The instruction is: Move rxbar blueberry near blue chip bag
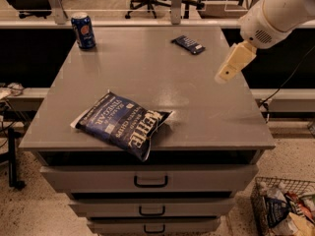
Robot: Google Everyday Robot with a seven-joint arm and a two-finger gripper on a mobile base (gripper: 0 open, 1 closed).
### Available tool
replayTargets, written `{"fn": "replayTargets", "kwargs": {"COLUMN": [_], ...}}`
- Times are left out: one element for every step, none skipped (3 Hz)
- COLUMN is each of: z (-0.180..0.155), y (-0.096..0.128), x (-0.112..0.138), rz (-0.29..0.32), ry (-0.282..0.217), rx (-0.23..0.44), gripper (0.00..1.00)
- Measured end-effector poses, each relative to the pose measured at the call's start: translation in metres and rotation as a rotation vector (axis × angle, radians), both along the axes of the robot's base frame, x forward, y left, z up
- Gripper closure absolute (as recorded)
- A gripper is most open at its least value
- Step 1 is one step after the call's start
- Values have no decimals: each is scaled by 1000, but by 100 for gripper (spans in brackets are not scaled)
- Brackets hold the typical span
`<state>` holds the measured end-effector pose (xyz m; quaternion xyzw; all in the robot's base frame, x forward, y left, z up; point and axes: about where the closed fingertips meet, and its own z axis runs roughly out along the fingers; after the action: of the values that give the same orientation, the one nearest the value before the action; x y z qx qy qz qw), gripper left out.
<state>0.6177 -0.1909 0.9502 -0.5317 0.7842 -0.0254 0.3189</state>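
My gripper should next move to the middle of the rxbar blueberry (189,45), and there it should close across the long sides of the bar.
The rxbar blueberry (188,44), a small flat dark-blue bar with white lettering, lies at the far right of the grey cabinet top (206,107). The blue chip bag (121,124), large and crinkly with white "Kettle" lettering, lies at the front left, partly over the front edge. My gripper (230,67) hangs from the white arm above the right side of the top, to the right of and nearer than the bar, apart from it and holding nothing.
A blue soda can (83,30) stands at the far left corner. The cabinet has drawers (150,180) below its front edge. A wire basket (285,208) with packets sits on the floor at the lower right. Office chairs stand behind.
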Motion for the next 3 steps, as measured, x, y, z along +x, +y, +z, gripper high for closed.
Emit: {"fn": "replayTargets", "kwargs": {"z": [-7,-14,-22], "y": [19,37,49], "x": [28,76,121], "rz": [-33,-118,-204], "ry": [-26,-49,-55], "rx": [76,193,291], "gripper": [0,0,0]}}
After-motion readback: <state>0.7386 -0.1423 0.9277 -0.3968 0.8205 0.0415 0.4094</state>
